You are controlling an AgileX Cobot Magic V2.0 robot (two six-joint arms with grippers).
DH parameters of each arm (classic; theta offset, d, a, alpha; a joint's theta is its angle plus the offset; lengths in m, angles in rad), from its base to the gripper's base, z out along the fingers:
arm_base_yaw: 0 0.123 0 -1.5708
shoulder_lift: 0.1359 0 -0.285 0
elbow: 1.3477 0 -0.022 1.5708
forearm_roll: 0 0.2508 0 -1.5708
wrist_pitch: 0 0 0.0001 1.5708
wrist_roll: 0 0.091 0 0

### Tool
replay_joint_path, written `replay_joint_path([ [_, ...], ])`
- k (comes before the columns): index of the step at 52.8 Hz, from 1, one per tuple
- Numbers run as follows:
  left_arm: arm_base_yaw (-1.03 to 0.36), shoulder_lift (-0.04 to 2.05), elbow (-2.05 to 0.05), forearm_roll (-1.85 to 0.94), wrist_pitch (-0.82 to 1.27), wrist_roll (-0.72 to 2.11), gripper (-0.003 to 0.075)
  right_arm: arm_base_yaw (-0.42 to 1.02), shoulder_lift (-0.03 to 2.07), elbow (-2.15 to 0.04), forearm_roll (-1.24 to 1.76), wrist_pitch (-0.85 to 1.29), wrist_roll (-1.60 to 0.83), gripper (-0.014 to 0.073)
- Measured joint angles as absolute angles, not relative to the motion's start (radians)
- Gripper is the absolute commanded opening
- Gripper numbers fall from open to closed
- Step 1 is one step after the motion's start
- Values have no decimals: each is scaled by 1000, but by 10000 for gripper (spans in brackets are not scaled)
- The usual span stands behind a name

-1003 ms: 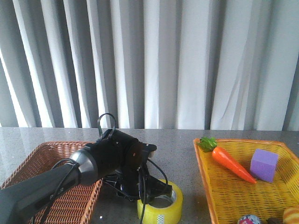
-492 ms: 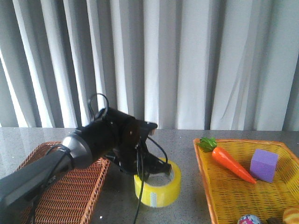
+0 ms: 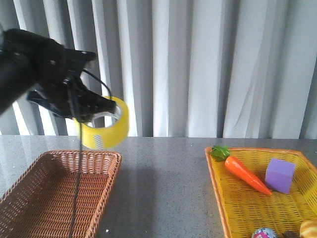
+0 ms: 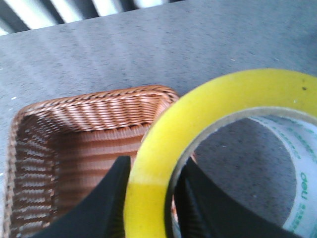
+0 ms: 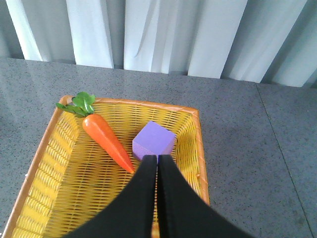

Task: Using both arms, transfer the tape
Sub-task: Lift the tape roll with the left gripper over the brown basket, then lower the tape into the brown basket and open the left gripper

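Observation:
My left gripper will lay the yellow tape, now high above that basket, down so that it rests flat in the middle of the brown basket (image 3: 64, 202).
The yellow tape (image 3: 106, 126) hangs in the air high above the right end of the brown basket (image 3: 49, 198), held by my left gripper (image 3: 91, 111). In the left wrist view one black finger sits outside the tape (image 4: 208, 124) wall and the other inside its white core, so the left gripper (image 4: 151, 181) is shut on the roll's wall. My right gripper (image 5: 157, 161) is shut with nothing in it, held up and back from the yellow basket (image 5: 54, 144) and the purple cube (image 5: 153, 140). The right arm does not show in the front view.
The yellow basket (image 3: 213, 171) at the right holds a toy carrot (image 3: 245, 173), the purple cube (image 3: 280, 175) and small items at its near edge. The brown basket (image 4: 74, 144) lies below the left gripper. Grey curtains hang behind the grey table (image 3: 163, 188).
My left arm has lifted the tape off the table and carried it up and to the left, from the right of the brown basket to high above it.

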State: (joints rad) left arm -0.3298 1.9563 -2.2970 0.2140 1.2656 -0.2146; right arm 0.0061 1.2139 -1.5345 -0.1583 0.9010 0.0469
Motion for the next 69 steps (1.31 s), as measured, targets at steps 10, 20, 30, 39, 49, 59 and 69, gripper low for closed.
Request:
replay_joint_path([
  [10,-133,1826,-2144,121,1218,-213,194,6,1214,-1535,-158,901,47,-8],
  [20,-22,1798,-1874,-42,1125,-115,221,6,1214,-1535,-158,901,47,-8],
  [30,-20,1876,-1662,-88,1019,-74,221,6,1214,-1535,-158,901,47,-8],
  [39,-20,1956,-1597,-88,955,-74,221,6,1214,-1535,-158,901,47,-8],
  [49,-20,1975,-1594,-90,899,-74,237,6,1214,-1535,-158,901,47,-8],
  [59,-20,1977,-1593,-94,836,-75,337,6,1214,-1535,-158,901,47,-8],
  [69,-20,1977,-1599,-94,836,-75,498,6,1214,-1535,-158,901,47,-8],
])
